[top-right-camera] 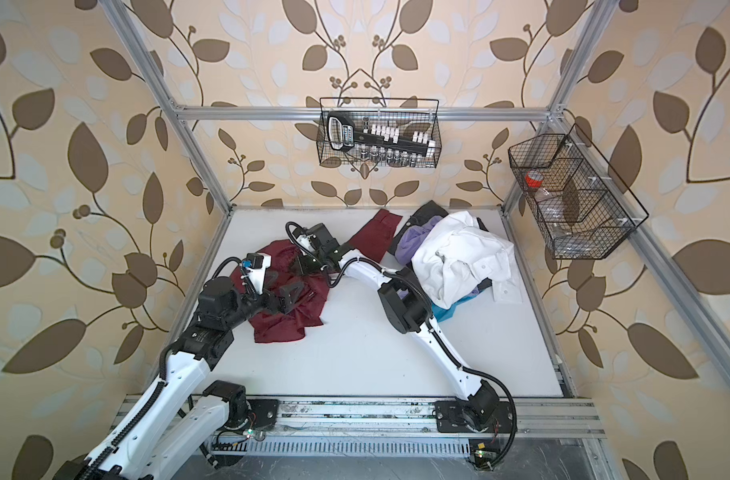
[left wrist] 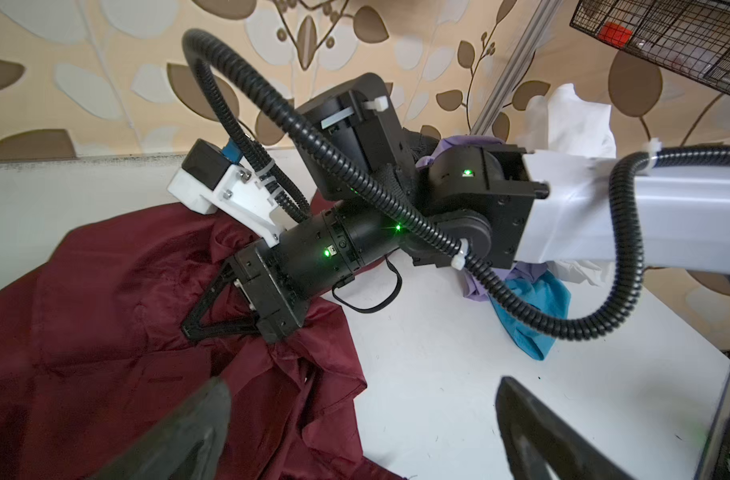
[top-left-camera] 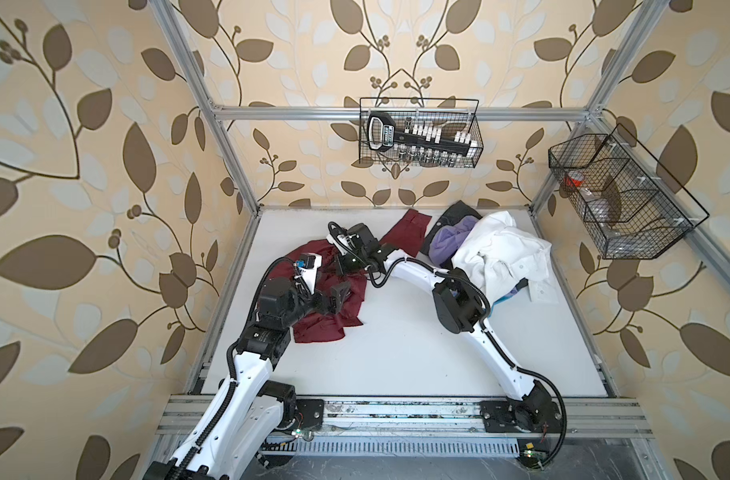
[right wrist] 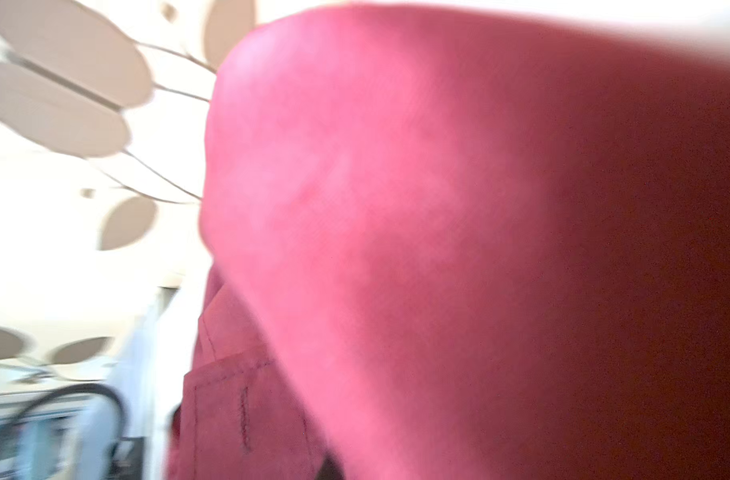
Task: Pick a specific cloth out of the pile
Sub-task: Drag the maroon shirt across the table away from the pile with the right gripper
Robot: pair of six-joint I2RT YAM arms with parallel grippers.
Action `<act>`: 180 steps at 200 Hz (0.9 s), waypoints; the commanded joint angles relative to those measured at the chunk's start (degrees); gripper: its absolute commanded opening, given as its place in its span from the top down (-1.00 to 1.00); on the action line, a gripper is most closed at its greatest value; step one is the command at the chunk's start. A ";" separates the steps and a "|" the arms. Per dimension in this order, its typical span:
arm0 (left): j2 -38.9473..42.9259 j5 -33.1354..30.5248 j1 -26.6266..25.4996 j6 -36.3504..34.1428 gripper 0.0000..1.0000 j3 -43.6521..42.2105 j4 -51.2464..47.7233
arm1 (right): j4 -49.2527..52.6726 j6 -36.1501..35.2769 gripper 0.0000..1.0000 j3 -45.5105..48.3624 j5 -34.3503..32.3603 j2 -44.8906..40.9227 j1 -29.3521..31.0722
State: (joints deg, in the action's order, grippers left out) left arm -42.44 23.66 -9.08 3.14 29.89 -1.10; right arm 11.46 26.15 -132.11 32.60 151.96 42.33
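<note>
Next, I let go of the bunched fold on the crumpled maroon cloth (top-left-camera: 342, 272) with my right gripper, just past my open left gripper.
The cloth (top-left-camera: 334, 328), a thin maroon shirt-like garment, lies crumpled on the left of the white table (top-left-camera: 417, 353), one part trailing back toward the pile. It shows in both top views (top-right-camera: 284, 324). My right gripper (top-left-camera: 340, 268) reaches across the middle and is shut on a fold of it; in the left wrist view its fingertips (left wrist: 188, 328) pinch the fabric (left wrist: 105, 311). Blurred maroon fabric (right wrist: 438, 249) fills the right wrist view and hides those fingers. My left gripper (left wrist: 363, 415) hangs open over the cloth's near edge, holding nothing. The pile (top-left-camera: 500, 253) sits back right.
The pile holds a big white garment (top-right-camera: 458, 257), a lilac one (top-left-camera: 450, 245), a black one (top-left-camera: 458, 214) and a teal one (top-right-camera: 446, 309). Wire baskets hang on the back wall (top-left-camera: 421, 133) and the right frame (top-left-camera: 621, 195). Aluminium posts stand at the table's corners.
</note>
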 commanded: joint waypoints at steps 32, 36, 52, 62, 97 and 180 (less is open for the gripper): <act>0.42 -1.03 -0.50 0.20 -0.98 -0.43 2.77 | -10.39 8.54 1.00 2.10 -0.94 2.68 -1.37; 0.42 -1.07 -0.50 0.20 -0.98 -0.45 2.77 | -12.14 9.90 1.00 3.14 -0.89 2.31 -1.68; 0.51 -1.25 -0.50 0.20 -0.98 -0.53 2.95 | -19.79 14.15 1.00 7.35 -0.05 0.12 -2.42; 0.50 -1.37 -0.50 0.19 -0.98 -0.52 2.95 | -22.63 15.16 1.00 8.56 0.16 -1.32 -2.42; 0.66 -2.03 -0.54 0.20 -0.98 -0.45 2.95 | -31.51 20.45 1.00 7.64 4.94 -4.87 -2.42; 4.38 -2.92 -0.50 0.73 -0.98 -1.99 4.33 | -44.59 34.37 1.00 -7.35 14.79 -6.89 -2.07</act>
State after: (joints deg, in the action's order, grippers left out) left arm -39.33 21.71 -9.08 3.42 28.34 0.25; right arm -23.49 54.41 -135.76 43.44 148.92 39.86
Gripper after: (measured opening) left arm 0.989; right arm 0.058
